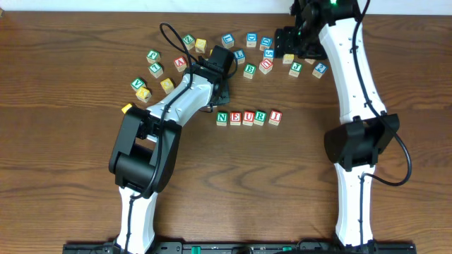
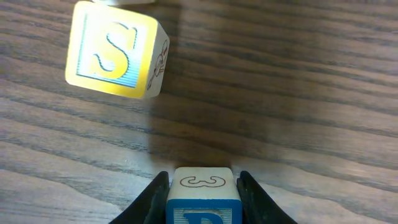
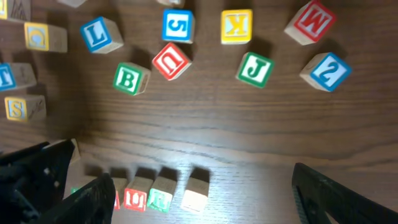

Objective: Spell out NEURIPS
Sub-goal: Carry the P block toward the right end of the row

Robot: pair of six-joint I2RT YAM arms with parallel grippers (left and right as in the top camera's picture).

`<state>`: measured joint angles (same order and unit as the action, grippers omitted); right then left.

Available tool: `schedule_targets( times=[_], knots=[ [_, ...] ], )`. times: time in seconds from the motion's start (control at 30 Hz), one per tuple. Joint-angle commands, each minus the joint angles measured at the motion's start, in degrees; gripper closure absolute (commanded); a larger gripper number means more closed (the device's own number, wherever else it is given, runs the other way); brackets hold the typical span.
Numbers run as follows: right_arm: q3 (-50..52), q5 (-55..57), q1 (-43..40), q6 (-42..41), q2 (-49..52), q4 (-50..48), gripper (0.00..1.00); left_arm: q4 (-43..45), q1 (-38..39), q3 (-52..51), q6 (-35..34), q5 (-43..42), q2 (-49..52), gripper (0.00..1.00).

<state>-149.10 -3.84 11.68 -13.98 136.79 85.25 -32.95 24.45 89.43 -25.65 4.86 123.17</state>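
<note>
Next, I will open my left gripper at the row's end point(image 1: 283, 116) point(image 3: 212, 194) next to the red I cube, where the blue P cube will stand.
My left gripper point(image 2: 202, 194) is shut on a blue P cube point(image 2: 202, 208), which shows an outlined 3 on its upper face. Just ahead of it lies a yellow S cube point(image 2: 112, 53). From overhead this gripper point(image 1: 219, 69) is among the loose cubes behind the row, and the P cube is hidden beneath it. The row N point(image 1: 222, 118), E point(image 1: 235, 118), U point(image 1: 248, 118), R point(image 1: 260, 117), I point(image 1: 275, 116) stands mid-table. My right gripper point(image 1: 291, 44) hangs open at the back, and its wrist view looks down on the row's right end point(image 3: 196, 193).
Loose letter cubes arc along the back: green B point(image 3: 127, 79), a second red U point(image 3: 171, 60), blue 5 point(image 3: 177, 25), yellow K point(image 3: 236, 25), green J point(image 3: 255, 68), red M point(image 3: 309, 22), blue 2 point(image 3: 324, 70). More lie at the left point(image 1: 154, 69).
</note>
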Motion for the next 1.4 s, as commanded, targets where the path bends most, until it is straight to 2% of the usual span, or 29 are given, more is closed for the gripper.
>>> schedule_targets(
  times=[0.0, 0.37, 0.77, 0.93, 1.37],
  knots=[
    [0.3, 0.7, -3.4, 0.1, -0.7, -0.4, 0.14, 0.1, 0.5, 0.1, 0.3, 0.7, -4.9, 0.71],
    [0.3, 0.7, -11.8, 0.1, -0.7, 1.3, 0.14, 4.4, 10.1, 1.6, 0.0, -1.4, -7.1, 0.71],
    [0.3, 0.7, -13.2, 1.4, -0.7, 5.0, 0.15, 14.6, 22.1, 1.6, 0.0, -1.0, -4.4, 0.7],
    [0.3, 0.7, -13.2, 1.4, -0.7, 5.7, 0.14, 16.9, 23.8, 1.6, 0.0, -0.5, -1.7, 0.66],
    [0.3, 0.7, -13.1, 1.4, -0.7, 5.8, 0.14, 18.5, 23.9, 1.6, 0.1, -0.5, 1.7, 0.66]
  ],
)
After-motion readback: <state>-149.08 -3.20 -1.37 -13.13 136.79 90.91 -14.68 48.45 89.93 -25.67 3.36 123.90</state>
